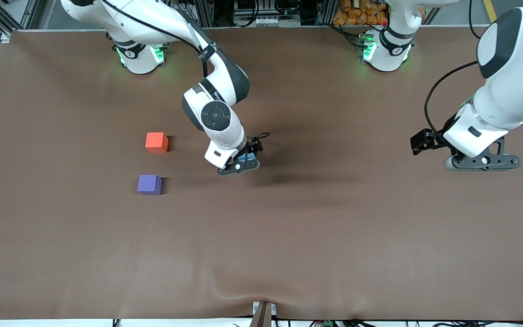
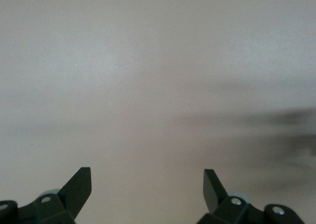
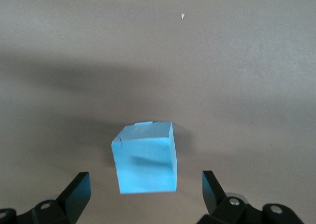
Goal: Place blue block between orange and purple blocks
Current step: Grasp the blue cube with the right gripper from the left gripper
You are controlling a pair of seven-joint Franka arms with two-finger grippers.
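Note:
Next, my right gripper grabs the opposite sides of the blue block (image 1: 247, 157) (image 3: 146, 159), because it needs to carry the block between the orange and purple blocks.
The blue block (image 3: 145, 157) lies on the brown table, only a sliver of it (image 1: 247, 158) showing under the right hand in the front view. My right gripper (image 3: 146, 187) hangs low over it, open, with its fingers (image 3: 79, 189) wider than the block and not touching it. In the front view my right gripper (image 1: 242, 163) is mid-table. The orange block (image 1: 156, 142) and the purple block (image 1: 149, 184) sit toward the right arm's end, purple nearer the front camera, with a gap between them. My left gripper (image 1: 481, 162) waits open over bare table (image 2: 147, 184).
A brown cloth (image 1: 334, 227) covers the whole table and bulges in a wrinkle at its front edge (image 1: 243, 295). A tiny pale speck (image 3: 183, 16) lies on the cloth near the blue block.

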